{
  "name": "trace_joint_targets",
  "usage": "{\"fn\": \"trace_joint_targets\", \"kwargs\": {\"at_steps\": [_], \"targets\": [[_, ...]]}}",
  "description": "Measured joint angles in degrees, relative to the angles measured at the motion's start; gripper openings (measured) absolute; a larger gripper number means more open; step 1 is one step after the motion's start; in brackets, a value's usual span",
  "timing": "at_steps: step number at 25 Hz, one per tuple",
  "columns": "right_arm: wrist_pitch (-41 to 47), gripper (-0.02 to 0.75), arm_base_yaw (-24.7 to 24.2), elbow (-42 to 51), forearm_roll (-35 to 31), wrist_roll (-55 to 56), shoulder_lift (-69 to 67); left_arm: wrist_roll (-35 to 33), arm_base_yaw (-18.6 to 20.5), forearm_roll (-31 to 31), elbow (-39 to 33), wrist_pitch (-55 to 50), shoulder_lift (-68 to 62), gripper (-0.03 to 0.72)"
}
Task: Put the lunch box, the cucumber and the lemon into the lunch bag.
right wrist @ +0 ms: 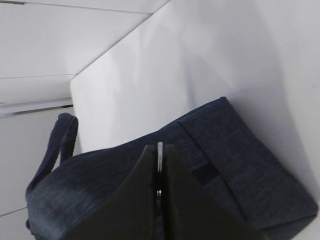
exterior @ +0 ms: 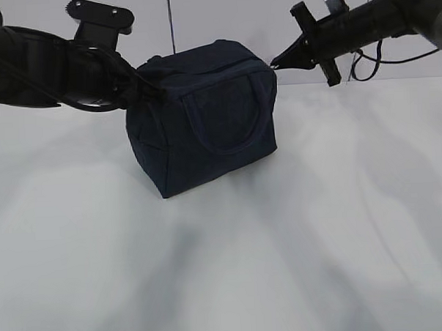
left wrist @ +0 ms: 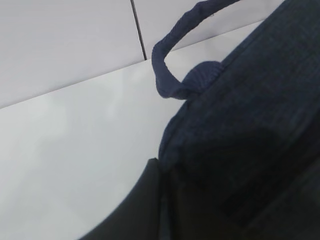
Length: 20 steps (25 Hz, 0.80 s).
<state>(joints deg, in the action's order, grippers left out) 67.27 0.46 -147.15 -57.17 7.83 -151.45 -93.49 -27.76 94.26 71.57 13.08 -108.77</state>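
Observation:
Next, I release the silver zipper pull from my right gripper against the lunch bag's right end point(exterior: 290, 93), just below the lunch bag's top corner.
The dark navy lunch bag point(exterior: 204, 122) stands on the white table, its top closed and one loop handle point(exterior: 226, 117) lying against the front. My left gripper point(exterior: 156, 92) is shut on the fabric at the bag's upper left corner; in the left wrist view both dark fingers show, closed together at the lunch bag point(left wrist: 250, 130), below a handle point(left wrist: 167, 60). My right gripper point(exterior: 275, 63) sits at the bag's top right corner, shut on the silver ring pull point(right wrist: 160, 154). The lunch box, the cucumber and the lemon are out of view.
The white table point(exterior: 225, 268) stretches in front of the bag and to both sides. A pale wall with a dark vertical seam point(exterior: 171, 21) stands behind. Black cables point(exterior: 367, 60) hang from the right arm.

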Motion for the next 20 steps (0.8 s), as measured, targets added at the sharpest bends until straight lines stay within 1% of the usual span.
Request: {"fn": "trace_joint_targets", "kwargs": {"at_steps": [6, 9, 11, 16, 20], "targets": [[2.0, 0.000, 0.0, 0.0, -9.2, 0.4, -4.4, 0.0, 0.0, 0.0, 0.1, -0.1, 0.0, -0.010], [2.1, 0.000, -0.3, 0.0, -11.4, 2.1, -5.1, 0.0, 0.0, 0.0, 0.1, -0.1, 0.0, -0.010], [2.0, 0.000, -0.5, 0.0, -11.5, 3.4, -5.2, 0.0, 0.0, 0.0, 0.1, -0.1, 0.0, -0.010], [1.3, 0.000, -0.8, 0.0, -6.1, 5.1, -5.3, 0.0, 0.0, 0.0, 0.1, -0.2, 0.0, -0.010], [0.6, 0.000, -0.8, 0.0, -2.7, 4.3, -5.3, 0.0, 0.0, 0.0, 0.1, -0.4, 0.0, -0.010]]}}
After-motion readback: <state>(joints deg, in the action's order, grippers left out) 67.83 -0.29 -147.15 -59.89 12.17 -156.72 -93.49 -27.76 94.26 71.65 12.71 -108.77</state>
